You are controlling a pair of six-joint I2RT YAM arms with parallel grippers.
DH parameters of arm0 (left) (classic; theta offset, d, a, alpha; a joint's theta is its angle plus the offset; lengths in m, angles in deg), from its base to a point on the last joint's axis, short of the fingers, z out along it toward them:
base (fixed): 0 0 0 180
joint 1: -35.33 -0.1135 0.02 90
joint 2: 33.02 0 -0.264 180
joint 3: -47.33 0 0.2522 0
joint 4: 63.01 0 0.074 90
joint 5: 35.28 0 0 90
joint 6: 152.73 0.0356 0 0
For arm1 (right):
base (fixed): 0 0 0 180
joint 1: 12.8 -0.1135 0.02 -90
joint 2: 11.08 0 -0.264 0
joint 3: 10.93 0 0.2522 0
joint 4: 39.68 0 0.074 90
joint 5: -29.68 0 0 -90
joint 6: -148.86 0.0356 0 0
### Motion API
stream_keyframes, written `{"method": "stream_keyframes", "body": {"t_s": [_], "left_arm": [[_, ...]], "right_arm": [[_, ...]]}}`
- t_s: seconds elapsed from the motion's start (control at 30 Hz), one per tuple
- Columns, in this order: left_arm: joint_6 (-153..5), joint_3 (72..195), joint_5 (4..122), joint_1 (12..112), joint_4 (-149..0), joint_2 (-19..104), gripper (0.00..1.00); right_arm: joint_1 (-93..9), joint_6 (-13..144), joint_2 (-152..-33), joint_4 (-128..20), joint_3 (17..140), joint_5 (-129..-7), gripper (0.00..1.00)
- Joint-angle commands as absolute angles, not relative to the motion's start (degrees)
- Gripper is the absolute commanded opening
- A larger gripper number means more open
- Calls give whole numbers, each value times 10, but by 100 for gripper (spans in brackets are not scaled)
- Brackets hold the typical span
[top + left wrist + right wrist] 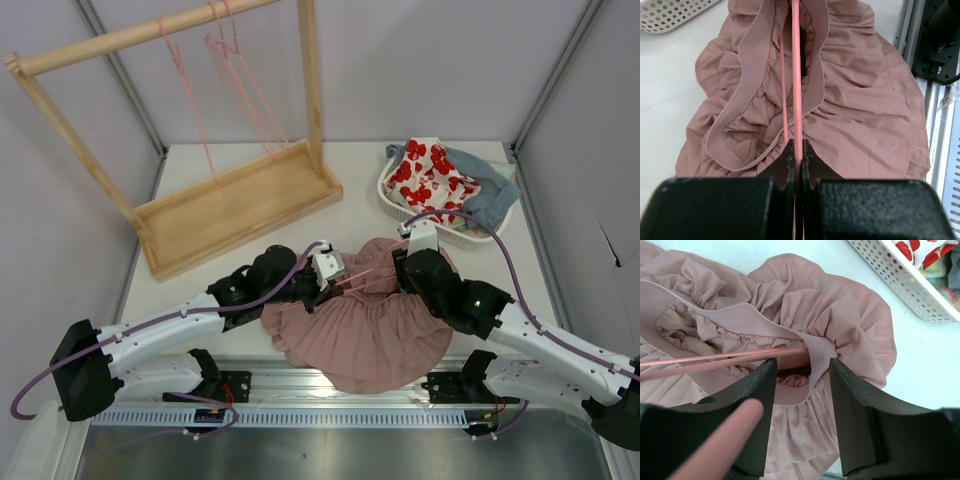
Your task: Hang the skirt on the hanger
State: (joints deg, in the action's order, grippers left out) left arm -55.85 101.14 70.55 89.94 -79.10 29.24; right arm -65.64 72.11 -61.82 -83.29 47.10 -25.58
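Next, my right gripper takes the hanger's hook [737, 430] to free the hanger's other end, because my left gripper holds that end and the hanger's tip sits inside the skirt's waistband.
The dusty-pink pleated skirt [360, 335] lies crumpled on the table between the two arms, its waist opening turned up. My left gripper [335, 275] is shut on a thin pink hanger [796, 75], whose wires run into the waist opening. In the left wrist view the jaws [798, 146] pinch one wire over the skirt [865, 115]. My right gripper [405, 262] is at the right end of the skirt's waist opening. Its fingers [802, 365] stand open on either side of a fold of the waistband [817, 352], just where the hanger's wires [715, 360] end. The skirt [840, 305] spreads beyond them.
A wooden rack [230, 200] with a tray base stands at the back left, with more pink hangers [235, 50] on its rail. A white perforated basket [395, 205] at the back right holds a red-flowered white cloth [425, 170] and a blue-grey garment [490, 195]. Its rim [905, 282] shows in the right wrist view.
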Motion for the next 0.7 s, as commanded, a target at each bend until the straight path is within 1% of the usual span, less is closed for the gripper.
{"method": "stream_keyframes", "body": {"t_s": [0.0, 0.23, 0.33, 0.37, 0.47, 0.57, 0.67], "left_arm": [[-566, 1029, 759, 904, -748, 283, 0], [-599, 1025, 784, 903, -717, 288, 0], [-615, 1027, 789, 903, -716, 301, 0], [-621, 1027, 786, 903, -714, 306, 0], [-640, 1027, 757, 904, -709, 312, 0], [-650, 1028, 738, 903, -712, 326, 0], [-654, 1028, 739, 903, -713, 338, 0]], "right_arm": [[-659, 708, -607, -805, 476, -232, 51], [-656, 708, -598, -791, 471, -236, 51], [-654, 713, -599, -785, 469, -245, 47], [-655, 714, -601, -786, 470, -245, 44], [-655, 732, -602, -794, 477, -256, 40], [-656, 763, -575, -788, 475, -287, 40], [-656, 806, -554, -794, 480, -311, 42]]}}
